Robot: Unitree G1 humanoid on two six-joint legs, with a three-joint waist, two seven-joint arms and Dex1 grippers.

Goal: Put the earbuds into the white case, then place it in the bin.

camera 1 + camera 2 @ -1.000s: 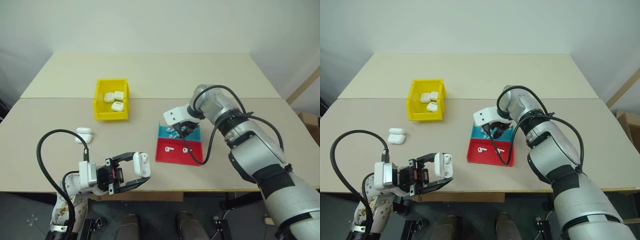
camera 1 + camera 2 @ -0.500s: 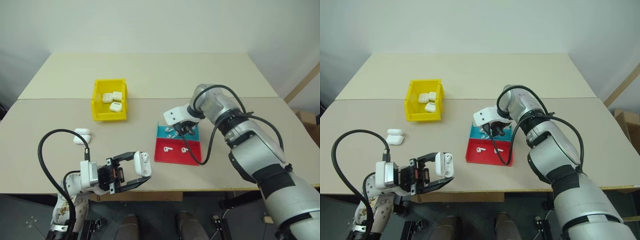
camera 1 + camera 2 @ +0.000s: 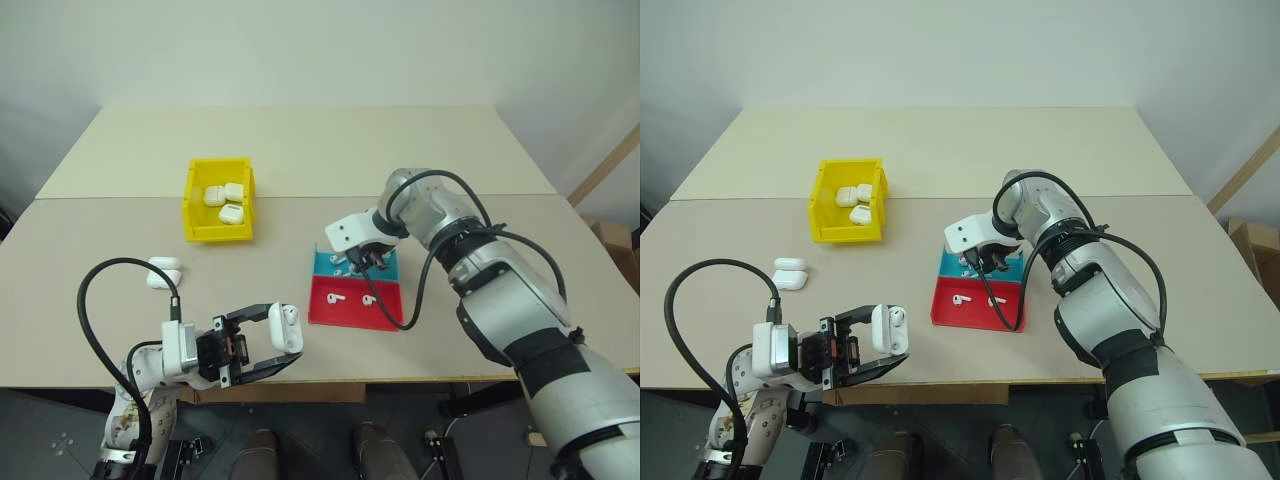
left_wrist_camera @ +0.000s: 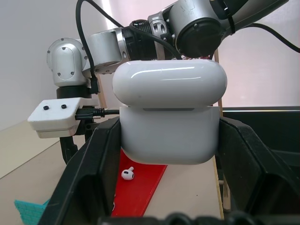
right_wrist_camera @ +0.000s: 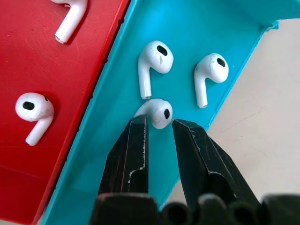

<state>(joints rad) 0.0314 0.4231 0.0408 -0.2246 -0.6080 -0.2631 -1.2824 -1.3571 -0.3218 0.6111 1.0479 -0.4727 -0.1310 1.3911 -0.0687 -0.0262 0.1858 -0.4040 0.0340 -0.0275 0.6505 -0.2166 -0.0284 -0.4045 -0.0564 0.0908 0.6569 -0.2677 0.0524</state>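
Next, my right gripper opens, turns the earbud's stem in line with its fingers, then pinches the head [image 5: 161, 114], because the stem slants under its finger.
An open-lidded white case [image 4: 169, 117] is pinched between my left gripper's [image 3: 288, 337] fingers, held above the table's near edge. My right gripper [image 5: 158, 123] points down into the blue half of the tray [image 5: 197, 28], and its fingertips pinch the head of one of the earbuds [image 5: 158, 111]. Two more earbuds [image 5: 153, 60] lie beside it on the blue, and two others [image 5: 33, 110] rest on the red half. The yellow bin [image 3: 190, 205] stands at the back left with three white cases [image 3: 222, 198] inside.
One more white case lies open on the table left of centre, between the bin and my left arm. The red and blue tray [image 3: 345, 312] sits right of centre. A seam crosses the table behind the bin.
My right gripper's fingers have closed in on the earbud in the blue half. The left gripper and its case have stayed put.
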